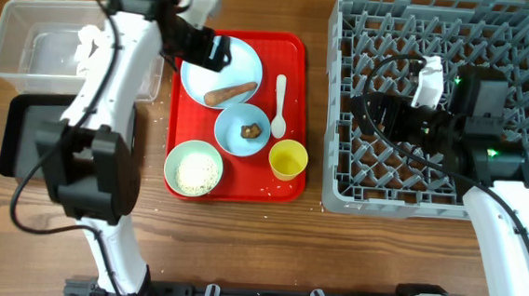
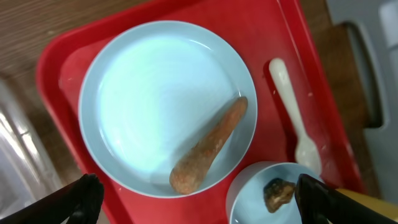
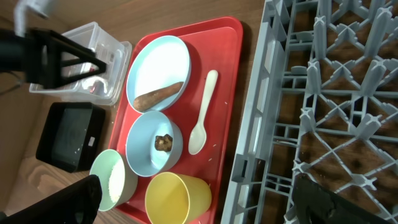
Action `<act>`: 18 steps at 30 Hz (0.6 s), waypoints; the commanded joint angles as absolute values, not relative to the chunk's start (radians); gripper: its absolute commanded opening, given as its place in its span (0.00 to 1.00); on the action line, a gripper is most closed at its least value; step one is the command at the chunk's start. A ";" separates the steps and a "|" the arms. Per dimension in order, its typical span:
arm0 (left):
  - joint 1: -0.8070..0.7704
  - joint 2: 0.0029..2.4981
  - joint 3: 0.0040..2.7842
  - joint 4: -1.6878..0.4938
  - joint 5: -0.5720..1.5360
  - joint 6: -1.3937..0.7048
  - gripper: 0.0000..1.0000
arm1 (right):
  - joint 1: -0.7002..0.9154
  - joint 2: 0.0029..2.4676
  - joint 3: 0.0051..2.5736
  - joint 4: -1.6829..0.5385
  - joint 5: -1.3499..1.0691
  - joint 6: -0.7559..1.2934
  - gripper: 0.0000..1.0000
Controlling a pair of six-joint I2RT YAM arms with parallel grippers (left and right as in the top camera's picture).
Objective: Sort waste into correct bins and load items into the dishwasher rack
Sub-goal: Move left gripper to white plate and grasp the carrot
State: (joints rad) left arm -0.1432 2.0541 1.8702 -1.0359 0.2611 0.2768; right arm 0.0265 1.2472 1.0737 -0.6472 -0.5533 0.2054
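The robot's left gripper should next move to the brown stick's thicker end (image 1: 217, 96) (image 2: 191, 169) on the pale blue plate and close there.
The pale blue plate (image 1: 204, 78) on the red serving tray holds the brown stick (image 1: 231, 93). My left gripper (image 1: 208, 51) hovers open and empty over the plate's far edge. In the left wrist view its fingers (image 2: 202, 205) straddle the plate (image 2: 149, 99), with the stick (image 2: 208, 146) between them. The white spoon (image 1: 279, 107), the blue bowl (image 1: 242, 130) with the brown lump (image 1: 250, 129), the green bowl (image 1: 194, 169) of rice and the yellow cup (image 1: 288, 159) are on the tray. My right gripper (image 1: 388, 115) is open and empty over the grey rack (image 1: 400, 206). The red wrapper is out of view.
The clear tub (image 1: 31, 20) at far left holds white tissue (image 1: 90, 42). The black tray (image 1: 18, 135) lies in front of it, partly under my left arm. The red serving tray (image 1: 294, 52) sits between the bins and the rack. Rice grains lie scattered on it.
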 commanded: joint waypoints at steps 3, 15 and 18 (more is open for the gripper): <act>-0.160 2.199 1.830 -0.991 0.189 0.430 0.98 | 0.025 1.257 1.092 -0.646 -0.551 0.210 1.00; -0.172 2.307 1.829 -0.968 0.189 0.521 0.86 | 0.025 1.257 1.092 -0.645 -0.546 0.210 1.00; -0.172 2.322 1.803 -0.930 0.189 0.520 0.77 | 0.025 1.257 1.092 -0.645 -0.541 0.212 1.00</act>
